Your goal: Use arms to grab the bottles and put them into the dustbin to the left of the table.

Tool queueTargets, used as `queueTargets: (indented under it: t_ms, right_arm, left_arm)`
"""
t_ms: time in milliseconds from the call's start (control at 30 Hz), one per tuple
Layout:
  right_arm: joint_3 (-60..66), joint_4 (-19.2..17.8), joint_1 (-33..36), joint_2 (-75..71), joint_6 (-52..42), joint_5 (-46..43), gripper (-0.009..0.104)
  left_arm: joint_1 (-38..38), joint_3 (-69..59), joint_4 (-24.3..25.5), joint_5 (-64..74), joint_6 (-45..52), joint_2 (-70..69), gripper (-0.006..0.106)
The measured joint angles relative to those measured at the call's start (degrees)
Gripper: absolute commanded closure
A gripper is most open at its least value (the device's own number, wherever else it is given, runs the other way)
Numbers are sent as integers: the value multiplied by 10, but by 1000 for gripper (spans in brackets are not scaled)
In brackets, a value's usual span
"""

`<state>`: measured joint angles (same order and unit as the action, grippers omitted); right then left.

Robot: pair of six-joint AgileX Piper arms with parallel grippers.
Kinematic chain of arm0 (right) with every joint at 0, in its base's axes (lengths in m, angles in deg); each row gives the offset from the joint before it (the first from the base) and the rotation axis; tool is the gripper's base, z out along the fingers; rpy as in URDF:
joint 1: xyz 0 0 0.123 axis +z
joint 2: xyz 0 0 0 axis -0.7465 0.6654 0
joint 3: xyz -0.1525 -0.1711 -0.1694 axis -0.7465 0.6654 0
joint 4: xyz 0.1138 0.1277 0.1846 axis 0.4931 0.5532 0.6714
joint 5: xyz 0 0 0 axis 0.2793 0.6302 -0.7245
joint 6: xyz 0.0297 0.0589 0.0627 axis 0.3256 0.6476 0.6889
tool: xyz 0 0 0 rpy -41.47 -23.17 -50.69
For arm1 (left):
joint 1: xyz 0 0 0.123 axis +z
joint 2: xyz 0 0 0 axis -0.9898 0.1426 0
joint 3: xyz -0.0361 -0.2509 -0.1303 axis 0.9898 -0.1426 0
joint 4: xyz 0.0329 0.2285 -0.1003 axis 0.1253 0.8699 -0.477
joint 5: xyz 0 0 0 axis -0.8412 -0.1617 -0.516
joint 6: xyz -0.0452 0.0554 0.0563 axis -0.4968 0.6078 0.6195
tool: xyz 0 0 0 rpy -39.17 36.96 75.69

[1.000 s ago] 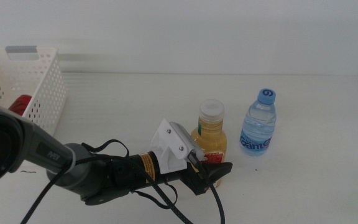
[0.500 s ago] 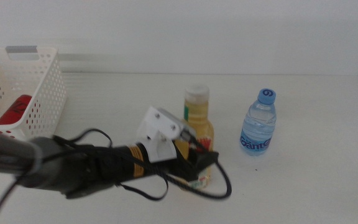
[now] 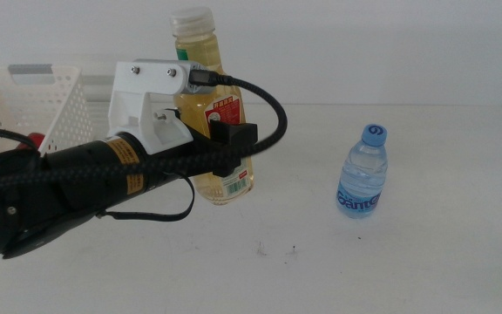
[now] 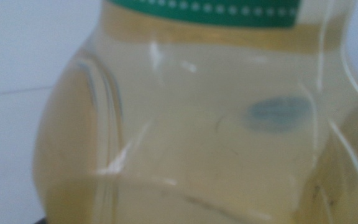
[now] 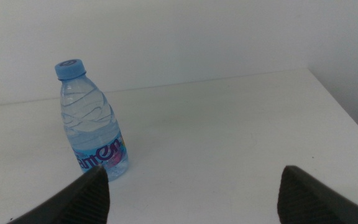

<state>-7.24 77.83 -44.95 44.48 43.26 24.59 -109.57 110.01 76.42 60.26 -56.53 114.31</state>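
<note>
My left gripper is going to release the yellow juice bottle inside the dustbin (image 3: 33, 152), next to the red soda can. The juice bottle is now upright well above the table.
My left gripper (image 3: 232, 159) is shut on the yellow juice bottle (image 3: 200, 52), holding it upright well above the table (image 3: 382, 270), right of the basket (image 3: 52, 109). In the left wrist view the juice bottle (image 4: 185, 124) fills the picture and hides the jaws. A sliver of the red soda can (image 3: 33, 139) shows inside the basket, behind my left arm. The clear water bottle (image 3: 361, 174) with its blue cap stands on the table at the right. In the right wrist view my right gripper (image 5: 201, 199) is open, well above the table, with the water bottle (image 5: 95, 134) standing a short way ahead of it.
My left arm's black sleeve and cable (image 3: 77, 187) cross the table's left half in front of the basket. A few dark specks (image 3: 273, 251) mark the tabletop. The table's right edge (image 5: 347, 118) lies close to the right gripper.
My left gripper has lifted the juice bottle off the table and carried it up and to the left, toward the basket. The water bottle has not moved.
</note>
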Motion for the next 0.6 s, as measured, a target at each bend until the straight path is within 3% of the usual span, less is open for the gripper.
queueTargets:
  t_ms: [233, 300, 333, 467, 567, 600]
  right_arm:
    - [0, 0, 0, 0, 0, 0, 8]
    - [0, 0, 0, 0, 0, 0, 8]
    - [0, 0, 0, 0, 0, 0, 8]
    - [0, 0, 0, 0, 0, 0, 8]
    - [0, 0, 0, 0, 0, 0, 8]
    - [0, 0, 0, 0, 0, 0, 8]
  left_arm:
    - [0, 0, 0, 8, 28, -9, 96]
    - [-1, 0, -35, 16, 58, -9, 96]
    - [-4, 0, -92, 28, 103, -9, 96]
    - [-20, 12, -405, 125, 415, -10, 96]
    - [-15, 45, -538, 234, 583, -10, 96]
    - [-7, 56, -560, 264, 616, -10, 96]
